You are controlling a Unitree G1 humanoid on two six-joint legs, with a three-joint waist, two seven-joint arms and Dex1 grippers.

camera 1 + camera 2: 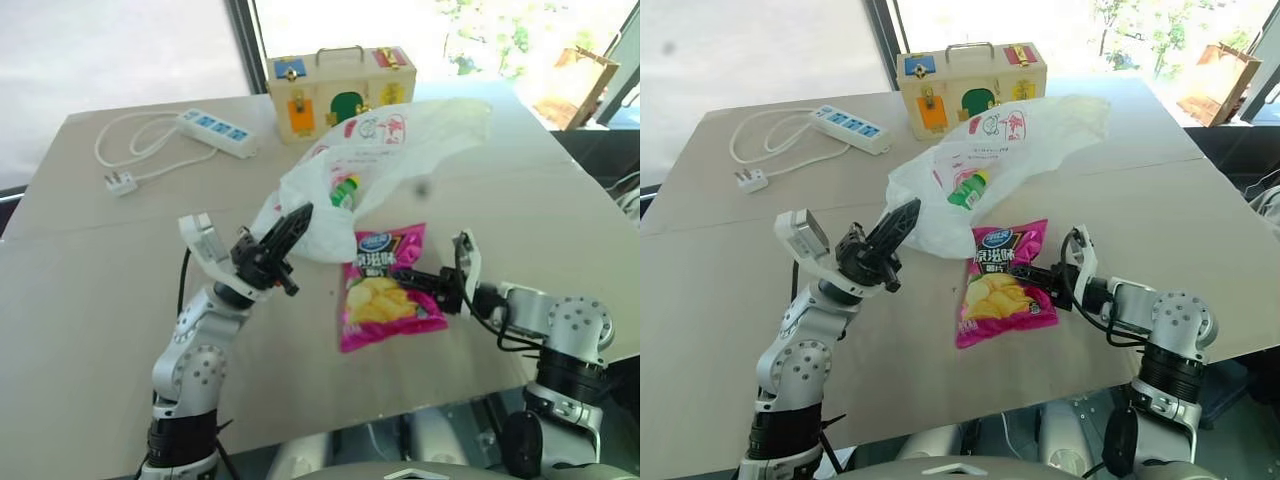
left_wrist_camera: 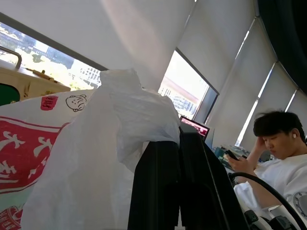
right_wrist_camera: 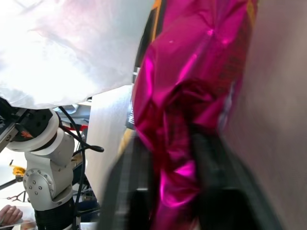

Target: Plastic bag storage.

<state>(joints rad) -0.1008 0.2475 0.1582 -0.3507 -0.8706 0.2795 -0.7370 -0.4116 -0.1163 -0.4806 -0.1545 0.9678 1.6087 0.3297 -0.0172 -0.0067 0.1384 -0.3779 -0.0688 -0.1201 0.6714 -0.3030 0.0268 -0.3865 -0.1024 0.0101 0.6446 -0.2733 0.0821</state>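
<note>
Next, I set the pink chip packet inside the plastic bag [image 1: 325,179] beside the green bottle, using my right gripper.
The plastic bag [image 1: 400,140], thin, white and printed in red, lies crumpled in the middle of the table with a green bottle [image 1: 345,190] showing through it. My left gripper [image 1: 297,222] is shut on the bag's near edge and holds that edge up off the table; the left wrist view shows the bag [image 2: 96,158] bunched over the black fingers [image 2: 158,191]. A glossy pink chip packet [image 1: 385,290] lies just in front of the bag. My right gripper [image 1: 418,281] is shut on the packet's right edge, and the pink foil [image 3: 192,72] is pinched between its fingers.
A wooden box [image 1: 340,85] with coloured locks stands behind the bag. A white power strip [image 1: 215,130] with its cord and plug lies at the back left. A brown paper bag [image 1: 585,85] stands beyond the table's right corner. A seated person [image 2: 278,158] appears in the left wrist view.
</note>
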